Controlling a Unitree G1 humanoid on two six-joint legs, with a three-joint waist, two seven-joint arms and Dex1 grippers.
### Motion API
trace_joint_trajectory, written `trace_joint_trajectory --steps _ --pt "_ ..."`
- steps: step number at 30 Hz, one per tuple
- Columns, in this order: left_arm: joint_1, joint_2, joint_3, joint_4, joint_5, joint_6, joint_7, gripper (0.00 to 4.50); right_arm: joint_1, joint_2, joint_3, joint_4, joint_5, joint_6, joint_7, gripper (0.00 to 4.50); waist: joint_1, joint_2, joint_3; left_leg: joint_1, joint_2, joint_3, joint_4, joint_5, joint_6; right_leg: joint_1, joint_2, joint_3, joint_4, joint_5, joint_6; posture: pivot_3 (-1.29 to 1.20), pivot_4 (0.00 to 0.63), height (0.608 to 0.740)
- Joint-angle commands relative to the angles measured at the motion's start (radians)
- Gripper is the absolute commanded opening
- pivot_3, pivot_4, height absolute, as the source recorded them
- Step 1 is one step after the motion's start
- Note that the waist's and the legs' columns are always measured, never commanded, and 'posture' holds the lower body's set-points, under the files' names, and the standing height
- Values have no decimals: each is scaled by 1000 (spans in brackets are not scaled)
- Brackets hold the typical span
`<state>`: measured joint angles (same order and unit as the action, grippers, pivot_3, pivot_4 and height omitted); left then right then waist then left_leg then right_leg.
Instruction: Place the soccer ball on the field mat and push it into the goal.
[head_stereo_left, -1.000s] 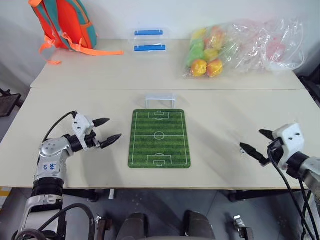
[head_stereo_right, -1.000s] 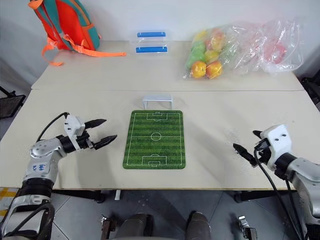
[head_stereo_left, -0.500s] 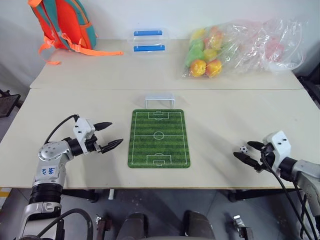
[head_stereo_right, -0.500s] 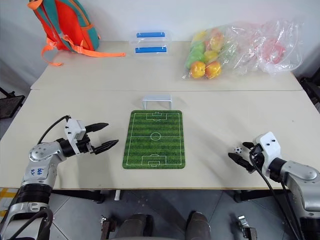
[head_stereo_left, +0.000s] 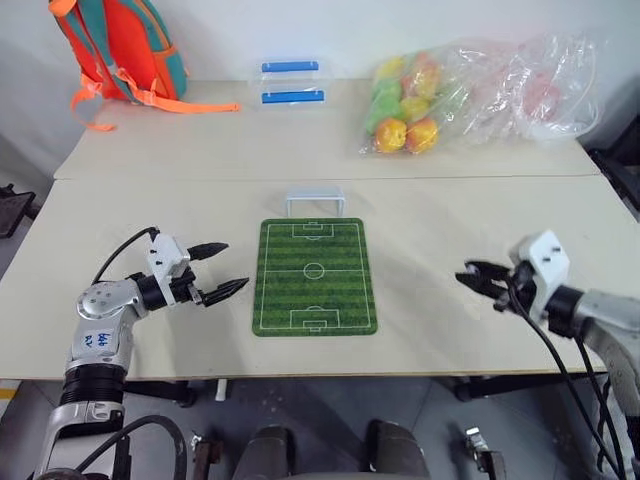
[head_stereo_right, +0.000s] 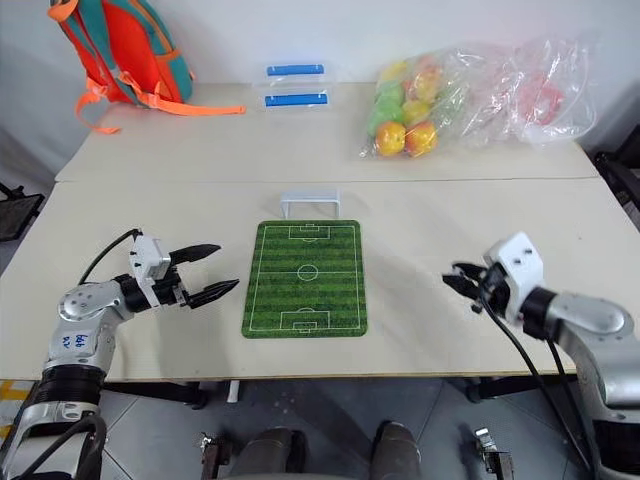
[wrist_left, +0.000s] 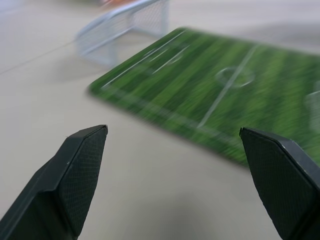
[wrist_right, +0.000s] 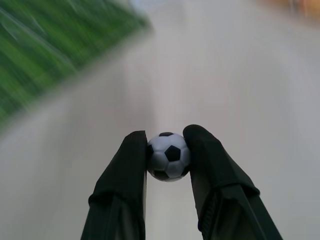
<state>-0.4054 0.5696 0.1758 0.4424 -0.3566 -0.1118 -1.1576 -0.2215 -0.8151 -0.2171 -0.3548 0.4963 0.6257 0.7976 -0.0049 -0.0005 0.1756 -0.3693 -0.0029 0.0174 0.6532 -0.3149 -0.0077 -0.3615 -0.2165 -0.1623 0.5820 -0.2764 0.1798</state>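
Note:
The robot's right gripper will set the soccer ball down in the white penalty box at the field mat's near end (head_stereo_left: 310, 318).
The tiny black-and-white soccer ball (wrist_right: 168, 155) is clamped between the two fingertips of my right gripper (head_stereo_left: 474, 278), which hangs above the table to the right of the field mat (head_stereo_left: 314, 276) and points toward it. The green mat with white pitch lines lies flat at the table's centre. Just past its far end stands the small white goal (head_stereo_left: 315, 201). My left gripper (head_stereo_left: 222, 268) is open to the left of the mat, its fingers (wrist_left: 82, 167) wide apart with nothing between them.
At the back left lies an orange and teal backpack (head_stereo_left: 112, 45). Clear boxes with blue handles (head_stereo_left: 288, 82) stand at the back centre, and a plastic bag of toy fruit (head_stereo_left: 470, 85) at the back right. A seam crosses the table behind the goal.
My right gripper closed on the soccer ball, lifted it off the table and carried it left toward the mat. The left gripper has barely moved.

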Motion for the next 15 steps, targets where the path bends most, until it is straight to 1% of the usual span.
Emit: trace_joint_trajectory --steps 1,4,5,8,10,14,15 --pt "-7 10 12 39 -30 -57 -78 4500 -100 12 118 -111 66 96 21 845 2 -1 1 0 0 -1 0 0 0 0 0 0 0 0 0 0 150 740" --pt "1 18 -1 72 -30 -74 -144 4500 -230 86 292 -110 56 105 66 845 1 -2 1 -1 0 0 1 0 0 0 0 0 0 0 0 0 150 740" --pt "11 19 1 71 -50 -69 -187 4500 -273 120 353 -83 45 96 95 845 0 -2 1 -1 0 0 1 0 0 -1 0 0 0 0 0 0 150 740" --pt "35 37 7 63 -76 -47 -263 4500 -356 188 486 -8 -8 61 150 845 -1 -2 1 -3 0 0 2 0 0 -3 0 0 2 0 0 0 150 740" --pt "42 52 10 61 -96 -18 -310 4500 -387 208 545 28 -48 40 171 845 2 -3 2 -3 0 0 2 0 0 -3 0 0 3 0 0 0 150 740" --pt "78 94 35 55 -100 -38 -341 4500 -438 271 661 126 -127 -2 210 845 -1 -3 2 -6 0 0 4 0 0 -6 0 1 4 0 0 0 150 740" --pt "93 100 39 39 -131 -13 -387 4500 -442 285 679 148 -146 -21 218 845 -3 -3 2 -6 0 0 4 0 0 -6 0 1 5 0 0 0 150 740"
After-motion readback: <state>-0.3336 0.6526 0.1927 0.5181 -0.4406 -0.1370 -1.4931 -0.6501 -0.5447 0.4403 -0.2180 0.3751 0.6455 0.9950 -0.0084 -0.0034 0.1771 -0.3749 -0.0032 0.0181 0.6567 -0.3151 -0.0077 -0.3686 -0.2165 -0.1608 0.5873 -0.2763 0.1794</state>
